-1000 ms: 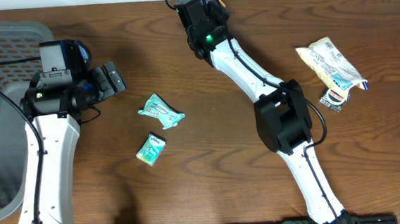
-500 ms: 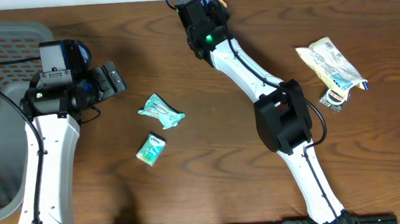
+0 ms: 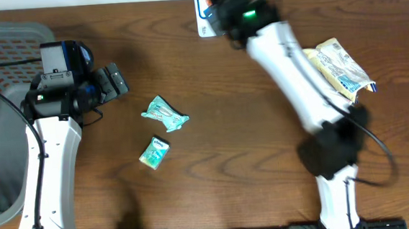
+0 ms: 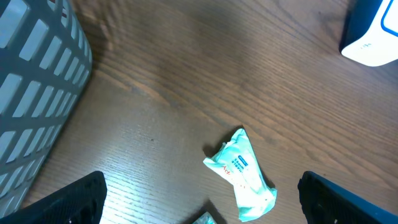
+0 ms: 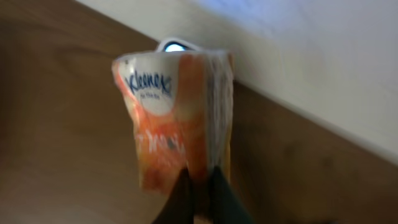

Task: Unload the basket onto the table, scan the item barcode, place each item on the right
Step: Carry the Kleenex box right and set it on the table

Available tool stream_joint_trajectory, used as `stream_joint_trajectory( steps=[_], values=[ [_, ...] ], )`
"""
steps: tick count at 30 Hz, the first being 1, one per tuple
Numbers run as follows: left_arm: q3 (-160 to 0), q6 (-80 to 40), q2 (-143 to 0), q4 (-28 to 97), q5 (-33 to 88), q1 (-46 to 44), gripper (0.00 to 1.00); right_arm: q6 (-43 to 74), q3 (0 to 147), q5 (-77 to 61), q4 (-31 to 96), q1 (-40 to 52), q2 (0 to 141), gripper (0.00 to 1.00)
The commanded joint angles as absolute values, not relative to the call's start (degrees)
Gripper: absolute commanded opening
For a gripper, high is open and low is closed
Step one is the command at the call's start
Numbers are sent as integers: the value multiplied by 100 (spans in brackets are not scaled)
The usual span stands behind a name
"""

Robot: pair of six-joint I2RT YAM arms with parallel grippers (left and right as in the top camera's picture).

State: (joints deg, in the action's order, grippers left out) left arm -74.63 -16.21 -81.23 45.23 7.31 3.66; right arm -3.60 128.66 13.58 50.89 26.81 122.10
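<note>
Next, my right gripper releases the Kleenex pack on the table (image 3: 292, 97) next to the cream snack bag, toward the teal packets.
My right gripper (image 5: 194, 198) is shut on the lower edge of an orange and white Kleenex tissue pack (image 5: 174, 124), which stands upright in front of it. Just behind the pack's top peeks a white scanner (image 5: 176, 45) at the table's back edge. From overhead the right gripper (image 3: 220, 1) is blurred beside the white and blue scanner (image 3: 204, 22), and the pack is hidden under it. The same scanner (image 4: 372, 31) shows in the left wrist view. My left gripper (image 3: 115, 80) is open and empty above the table, its fingers (image 4: 62, 202) wide apart.
Two teal packets (image 3: 165, 114) (image 3: 154, 152) lie mid-table; one (image 4: 242, 175) lies below the left gripper. A cream snack bag (image 3: 342, 65) and a small dark green packet (image 3: 342, 101) lie at right. A grey basket (image 3: 1, 42) stands far left.
The right arm has swung to the right, its elbow now lower and further right, and its gripper has shifted slightly right, uncovering the scanner. The left arm has not moved.
</note>
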Motion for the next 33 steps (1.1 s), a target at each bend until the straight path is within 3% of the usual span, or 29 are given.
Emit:
stream_joint_trajectory(
  steps=[1,10,24,25,27,31,33],
  values=[
    [-7496,-1522,-8132,4543,679,384,97,838,12932,-270,5771,2298,11673,1],
    [-7496,-1522,-8132,4543,679,384,98,1068,12532,-552,7863,1575,11555,1],
    [-7496,-1522,-8132,4543,679,384,98,1712,9673,493,7098,878,11555,2],
    [-7496,-1522,-8132,4543,679,384,97,1712,9627,561,7078,845,11555,6],
    [-7496,-1522,-8132,4543,679,384,98,1708,9588,696,7072,775,11555,27],
    [-7496,-1522,-8132,4543,679,384,98,1557,9603,694,7015,683,11552,83],
    [-7496,-1522,-8132,4543,679,384,98,1557,9684,692,7011,683,11548,86]
  ],
)
